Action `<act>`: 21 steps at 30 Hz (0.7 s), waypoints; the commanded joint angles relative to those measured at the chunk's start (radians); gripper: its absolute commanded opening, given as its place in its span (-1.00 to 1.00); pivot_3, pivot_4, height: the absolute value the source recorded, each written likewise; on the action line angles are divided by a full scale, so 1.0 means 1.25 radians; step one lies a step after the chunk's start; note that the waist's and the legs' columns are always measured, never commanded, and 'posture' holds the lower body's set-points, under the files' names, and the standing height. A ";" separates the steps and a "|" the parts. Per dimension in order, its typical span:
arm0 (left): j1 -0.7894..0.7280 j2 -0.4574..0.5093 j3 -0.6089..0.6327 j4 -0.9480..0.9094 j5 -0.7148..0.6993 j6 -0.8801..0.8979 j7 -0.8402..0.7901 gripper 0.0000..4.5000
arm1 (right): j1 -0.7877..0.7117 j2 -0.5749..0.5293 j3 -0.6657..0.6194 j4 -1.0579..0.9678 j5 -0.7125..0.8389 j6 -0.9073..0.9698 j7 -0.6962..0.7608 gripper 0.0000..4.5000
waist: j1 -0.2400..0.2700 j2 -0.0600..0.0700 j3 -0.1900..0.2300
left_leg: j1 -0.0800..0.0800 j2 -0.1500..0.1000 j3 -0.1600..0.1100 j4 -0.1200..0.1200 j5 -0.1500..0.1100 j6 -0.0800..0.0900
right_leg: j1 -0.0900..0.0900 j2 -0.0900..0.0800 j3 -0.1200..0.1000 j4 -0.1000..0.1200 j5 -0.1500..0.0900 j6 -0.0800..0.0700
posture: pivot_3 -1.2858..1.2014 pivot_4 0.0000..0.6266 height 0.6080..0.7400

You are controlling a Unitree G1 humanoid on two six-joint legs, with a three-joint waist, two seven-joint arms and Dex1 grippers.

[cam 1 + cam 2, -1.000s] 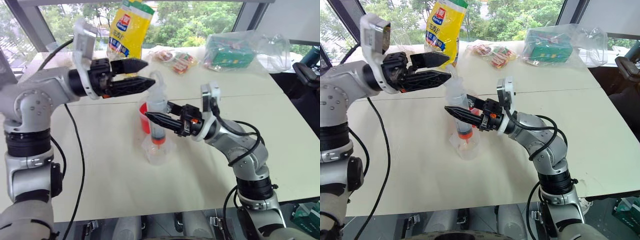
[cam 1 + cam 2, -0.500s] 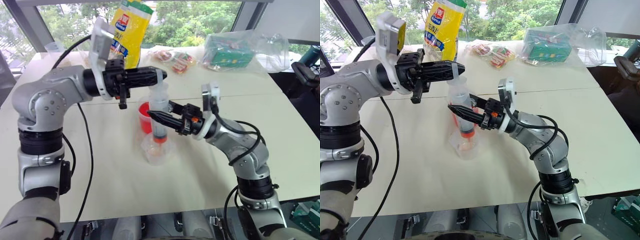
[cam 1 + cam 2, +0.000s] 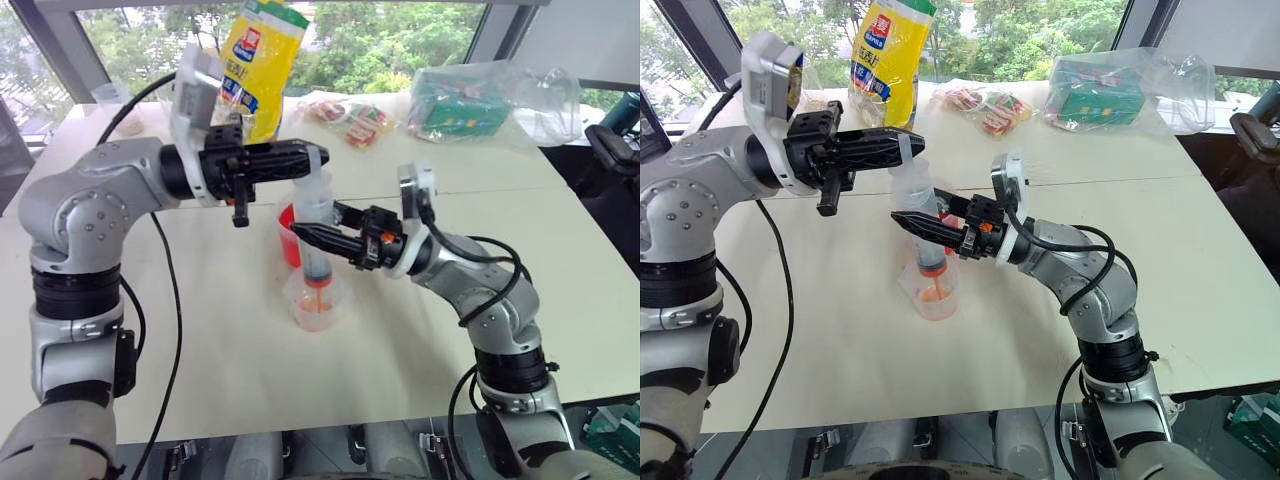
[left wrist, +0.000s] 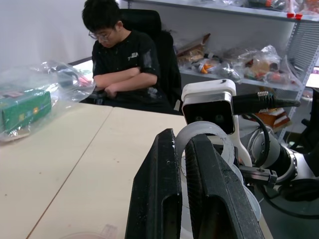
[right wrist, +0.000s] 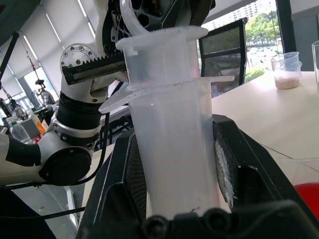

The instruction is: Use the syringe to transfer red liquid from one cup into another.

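Note:
The robot's right gripper needs to release the syringe on the open table (image 3: 419, 267) under its own wrist, next to the two cups.
The syringe (image 3: 315, 215) stands upright with its orange-red tip down inside the short clear cup (image 3: 316, 308), where a little red liquid (image 3: 318, 297) lies at the bottom. Just behind it is the taller cup (image 3: 287, 236) whose wall shows red. My right gripper (image 3: 310, 235) comes in from the right and is shut on the syringe barrel (image 5: 174, 149), a finger (image 5: 227, 172) on each side. My left gripper (image 3: 316, 155) reaches level from the left and is shut on the plunger's ring (image 4: 204, 133) at the syringe's top.
At the table's far side are a yellow bag (image 3: 258, 60), snack packets (image 3: 350, 120) and a green box in a clear bag (image 3: 460, 105). A cup with beige powder (image 5: 287, 69) stands further off. A person (image 4: 124, 59) sits beyond the table (image 3: 230, 350).
My left gripper, open a second ago, swung in and closed on the plunger's ring. Orange-red liquid now shows in the short cup. The right gripper kept still on the barrel.

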 commanded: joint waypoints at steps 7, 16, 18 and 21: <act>0.045 -0.003 -0.040 -0.071 -0.021 0.028 -0.010 -0.99 | -0.075 0.011 -0.047 -0.040 0.050 -0.012 -0.021 -0.35 | 0.000 0.000 0.000 | 0.000 0.000 0.000 0.000 0.000 0.000 | 0.000 0.000 0.000 0.000 0.000 0.000 | 0.03 -0.52 1.00; 0.046 0.002 -0.027 -0.058 -0.025 0.042 0.004 -0.68 | -0.067 0.007 -0.051 -0.052 0.076 0.016 -0.031 -0.35 | 0.000 0.000 0.000 | 0.000 0.000 0.000 0.000 0.000 0.000 | 0.000 0.000 0.000 0.000 0.000 0.000 | 0.03 -0.52 1.00; 0.032 0.008 -0.011 -0.041 -0.032 0.050 0.008 -0.33 | -0.060 0.007 -0.047 -0.053 0.077 0.022 -0.030 -0.35 | 0.000 0.000 0.000 | 0.000 0.000 0.000 0.000 0.000 0.000 | 0.000 0.000 0.000 0.000 0.000 0.000 | 0.03 -0.52 1.00; 0.020 0.015 0.009 -0.029 -0.028 0.047 0.016 0.34 | -0.052 0.006 -0.043 -0.052 0.082 0.028 -0.030 -0.35 | 0.000 0.000 0.000 | 0.000 0.000 0.000 0.000 0.000 0.000 | 0.000 0.000 0.000 0.000 0.000 0.000 | 0.03 -0.52 1.00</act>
